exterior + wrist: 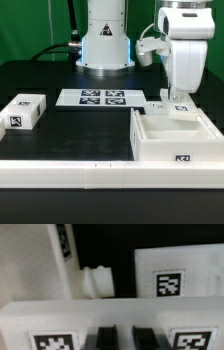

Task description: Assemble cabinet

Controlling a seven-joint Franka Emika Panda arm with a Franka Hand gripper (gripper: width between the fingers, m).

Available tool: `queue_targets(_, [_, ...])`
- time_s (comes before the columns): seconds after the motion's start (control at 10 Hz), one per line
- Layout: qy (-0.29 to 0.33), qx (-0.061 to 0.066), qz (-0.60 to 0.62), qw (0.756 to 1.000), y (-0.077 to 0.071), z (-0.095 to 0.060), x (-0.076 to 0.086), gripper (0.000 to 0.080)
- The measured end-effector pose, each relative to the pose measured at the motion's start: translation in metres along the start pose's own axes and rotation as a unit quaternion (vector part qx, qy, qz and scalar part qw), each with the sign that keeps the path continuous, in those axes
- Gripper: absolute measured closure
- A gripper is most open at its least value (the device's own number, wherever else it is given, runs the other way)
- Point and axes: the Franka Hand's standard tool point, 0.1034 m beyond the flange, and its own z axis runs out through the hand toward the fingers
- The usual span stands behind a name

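I need to release the white tagged piece from my gripper in the open cabinet [191,131], just behind the cabinet's tagged front side.
The cabinet [165,150] is a large white open box with a tag on its front wall, at the exterior view's right. My gripper [178,101] hangs straight down at the box's far wall. In the wrist view, my gripper [124,338] has its two dark fingers [105,338] close together. A narrow strip of a white tagged part [100,314] shows between them, separate from the cabinet and held by my gripper. The jaws look shut on that part. A small white tagged block [22,112] lies at the exterior view's left.
The marker board [100,98] lies in front of the robot base. A long white rail [60,172] runs along the front. A small white tagged piece [158,106] sits in the gripper. In the wrist view a white knob [97,280] and another tagged white part [175,266] lie beyond the held part.
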Motion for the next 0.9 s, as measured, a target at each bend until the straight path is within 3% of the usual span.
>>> queue_targets(0.2, [0.004,-0.001,-0.01,1.0,0.013,0.003,-0.003,0.0729])
queue_targets(0.7, [0.004,0.002,-0.007,1.0,0.012,0.006,-0.004,0.0729])
queue_targets(0.9, [0.008,-0.002,-0.014,1.0,0.039,0.006,-0.006,0.0729])
